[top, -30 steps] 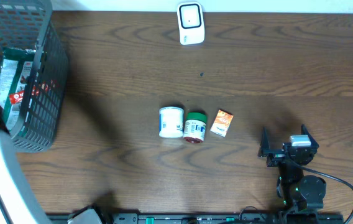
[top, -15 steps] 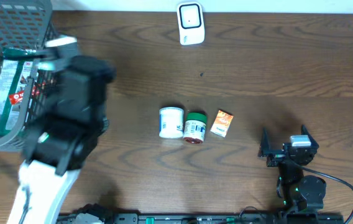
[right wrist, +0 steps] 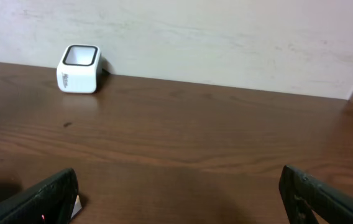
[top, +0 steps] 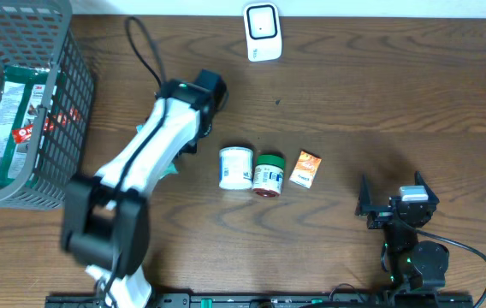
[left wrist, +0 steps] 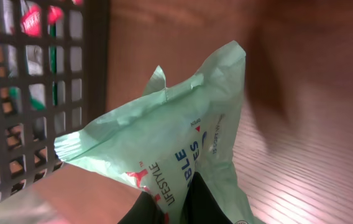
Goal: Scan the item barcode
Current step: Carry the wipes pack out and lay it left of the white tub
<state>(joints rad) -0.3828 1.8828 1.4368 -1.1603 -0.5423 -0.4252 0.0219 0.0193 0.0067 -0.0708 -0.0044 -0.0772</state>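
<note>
I need to flatten the slant-folded light green packet in my left gripper, regrip it straight by its lower end [left wrist: 237,210], then scan.
A light green packet [left wrist: 164,149] with blue and red print fills the left wrist view, and my left gripper [left wrist: 175,199] is shut on its lower part. From overhead my left arm [top: 162,137] reaches over the table left of centre and covers most of the packet; only a green edge [top: 171,169] peeks out. The white barcode scanner [top: 263,32] stands at the far edge, beyond and to the right of the arm's wrist. My right gripper [top: 393,195] rests open and empty at the front right, with the scanner [right wrist: 78,68] far ahead of it.
A dark plastic basket [top: 55,128] stands at the far left, with another printed packet [top: 8,120] inside. A white jar [top: 235,168], a green jar [top: 269,174] and a small orange box [top: 305,168] sit in a row mid-table.
My left arm has swung from the basket at the left toward the middle of the table, carrying the green packet. The right arm has not moved.
</note>
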